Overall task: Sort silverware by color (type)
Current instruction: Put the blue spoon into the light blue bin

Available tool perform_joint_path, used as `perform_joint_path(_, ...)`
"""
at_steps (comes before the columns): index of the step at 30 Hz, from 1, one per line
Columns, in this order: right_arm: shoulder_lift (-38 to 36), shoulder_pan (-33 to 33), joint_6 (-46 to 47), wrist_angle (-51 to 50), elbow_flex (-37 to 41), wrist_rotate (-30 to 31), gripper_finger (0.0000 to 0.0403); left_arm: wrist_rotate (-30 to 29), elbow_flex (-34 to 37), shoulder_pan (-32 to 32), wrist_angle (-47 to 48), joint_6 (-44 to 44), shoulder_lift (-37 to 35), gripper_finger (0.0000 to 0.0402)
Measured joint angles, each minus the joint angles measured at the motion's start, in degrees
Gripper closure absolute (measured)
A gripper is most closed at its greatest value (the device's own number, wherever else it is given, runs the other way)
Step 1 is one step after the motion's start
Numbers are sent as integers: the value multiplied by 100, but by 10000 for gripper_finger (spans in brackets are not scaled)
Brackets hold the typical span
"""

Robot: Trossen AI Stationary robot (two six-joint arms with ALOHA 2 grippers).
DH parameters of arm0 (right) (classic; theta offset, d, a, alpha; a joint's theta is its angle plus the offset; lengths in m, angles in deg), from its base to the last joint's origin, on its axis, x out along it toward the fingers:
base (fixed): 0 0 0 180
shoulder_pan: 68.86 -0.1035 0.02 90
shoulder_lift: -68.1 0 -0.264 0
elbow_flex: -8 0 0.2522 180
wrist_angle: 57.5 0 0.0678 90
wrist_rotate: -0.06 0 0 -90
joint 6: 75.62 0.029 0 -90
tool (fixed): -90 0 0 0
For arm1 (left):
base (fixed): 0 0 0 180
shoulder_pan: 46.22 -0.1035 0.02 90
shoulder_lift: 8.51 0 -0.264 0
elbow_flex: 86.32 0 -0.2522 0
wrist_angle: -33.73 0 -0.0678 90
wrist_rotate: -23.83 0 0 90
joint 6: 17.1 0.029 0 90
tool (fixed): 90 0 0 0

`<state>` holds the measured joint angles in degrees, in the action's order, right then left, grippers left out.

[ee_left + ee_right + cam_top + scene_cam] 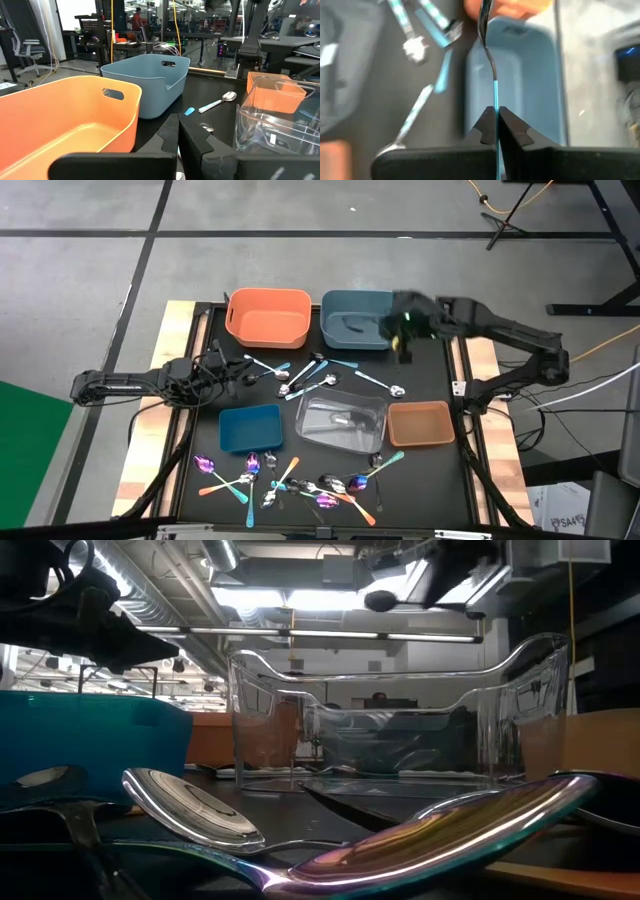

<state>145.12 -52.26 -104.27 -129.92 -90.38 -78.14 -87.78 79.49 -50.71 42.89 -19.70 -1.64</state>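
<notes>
Next, my right gripper releases the teal-handled utensil, now held high up beside the grey-blue bin, on the middle of the grey-blue bin's bottom (360,332) (506,95).
Silverware lies in two groups on the black table: a middle cluster (310,375) of teal-handled and silver pieces, and a near-edge cluster (290,480) with orange, teal and iridescent pieces. My right gripper (403,332) hovers high up beside the grey-blue bin (357,320), shut on a teal-handled utensil (492,65). My left gripper (238,375) is low at the left of the middle cluster with its fingers (170,136) shut. Nothing (355,328) lies in the clear bin. My right gripper pinches the utensil's teal handle (496,112) between its two fingers. The fingers point down from above and lie along the utensil. The utensil sticks straight out past the fingertips, its silver end (484,20) lowest, lifted high up beside the grey-blue bin (520,75).
An orange bin (267,315) stands left of the grey-blue one at the far side. A small blue bin (250,428), a clear bin (342,422) and a brown bin (420,423) stand in a row nearer. A silver spoon (385,386) lies between the rows.
</notes>
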Motion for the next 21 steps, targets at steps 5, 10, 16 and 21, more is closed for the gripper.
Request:
perform_joint_path(5, 512, 1087, -846, 853, 0, -733, 403, -2, -1, 1, 0, -1, 2, 401)
perform_joint_path(10, 1248, 1925, -1072, 1151, 0, -1354, 403, 0, 0, 0, 0, 0, 0, 401)
perform_joint_path(16, 2225, 2539, -1088, 1221, 2, -1976, 403, 0, -1, 1, 0, 0, 1, 401)
perform_joint_path(21, 2925, 2749, -1324, 1232, 2, -2082, 403, 0, -2, 0, 2, 0, 0, 401)
